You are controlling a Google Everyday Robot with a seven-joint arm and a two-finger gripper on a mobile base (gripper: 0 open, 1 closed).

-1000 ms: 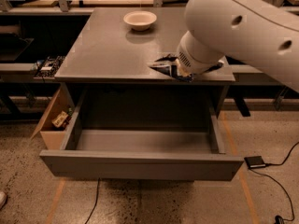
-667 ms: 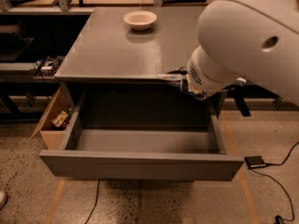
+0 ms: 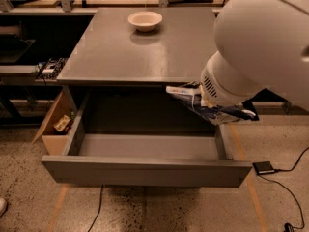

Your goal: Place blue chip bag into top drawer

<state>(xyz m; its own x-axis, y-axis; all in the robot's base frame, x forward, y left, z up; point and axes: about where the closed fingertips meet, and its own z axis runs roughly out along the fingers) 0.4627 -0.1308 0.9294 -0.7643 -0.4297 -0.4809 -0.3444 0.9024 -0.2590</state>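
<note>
Next, my gripper lets go of the blue chip bag on the top drawer's bottom [image 3: 183,135], toward the side closest to the black device.
The blue chip bag [image 3: 216,111] is crumpled dark blue foil with white patches. It hangs in the air under my big white arm, over the right rear part of the open top drawer [image 3: 145,171]. My gripper [image 3: 197,96] is mostly hidden behind the arm's round wrist and is shut on the bag's upper edge. The drawer is pulled far out of the grey cabinet [image 3: 140,52] and its inside shows nothing in it.
A white bowl [image 3: 145,20] stands at the back of the cabinet top. A tan cardboard box [image 3: 54,125] with small items sits on the floor at the drawer's left. A small black device [image 3: 264,167] with a cable lies on the floor at the right.
My arm has carried the bag off the cabinet top's right front edge, forward, so it now hangs over the open drawer.
</note>
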